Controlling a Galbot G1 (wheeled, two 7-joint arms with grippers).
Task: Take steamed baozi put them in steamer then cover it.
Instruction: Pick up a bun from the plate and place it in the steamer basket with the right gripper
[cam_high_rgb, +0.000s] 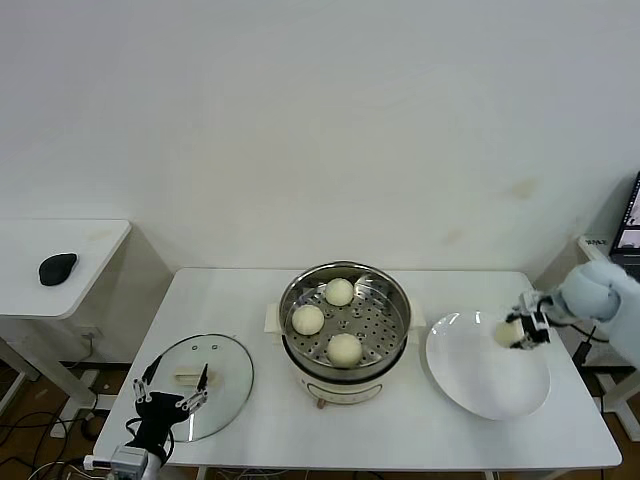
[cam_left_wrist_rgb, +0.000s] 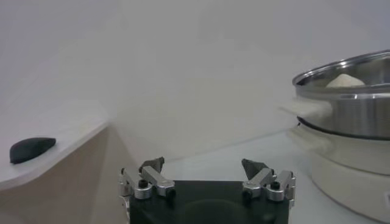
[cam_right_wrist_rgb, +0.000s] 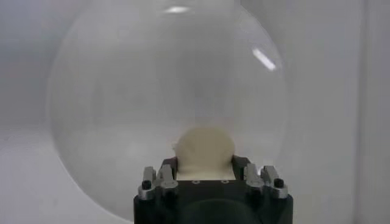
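Observation:
Next, my right gripper lets go of the baozi on the steamer tray's bare patch (cam_high_rgb: 374, 317) on the side facing the white plate. The baozi is still over the white plate.
Three cream-white baozi (cam_high_rgb: 339, 292) (cam_high_rgb: 308, 319) (cam_high_rgb: 344, 349) lie on the perforated tray inside the steel steamer (cam_high_rgb: 390, 345) at the table's middle. A further baozi (cam_right_wrist_rgb: 204, 151) sits between the fingers of my right gripper (cam_high_rgb: 521, 332), which is shut on it over the white plate (cam_high_rgb: 480, 385) at the right. The glass cover (cam_high_rgb: 225, 365) with its cream handle lies flat on the table at the left. My left gripper (cam_high_rgb: 172, 385) hovers open above the cover's near edge, holding nothing. In the left wrist view its fingers (cam_left_wrist_rgb: 152, 165) stand wide apart, with the steamer (cam_left_wrist_rgb: 347, 100) off to one side.
A low white side table (cam_high_rgb: 60, 275) with a black mouse (cam_high_rgb: 57, 267) stands to the left of the work table. The table's front edge runs close below the cover and the plate. A dark screen (cam_high_rgb: 632, 225) stands at the far right.

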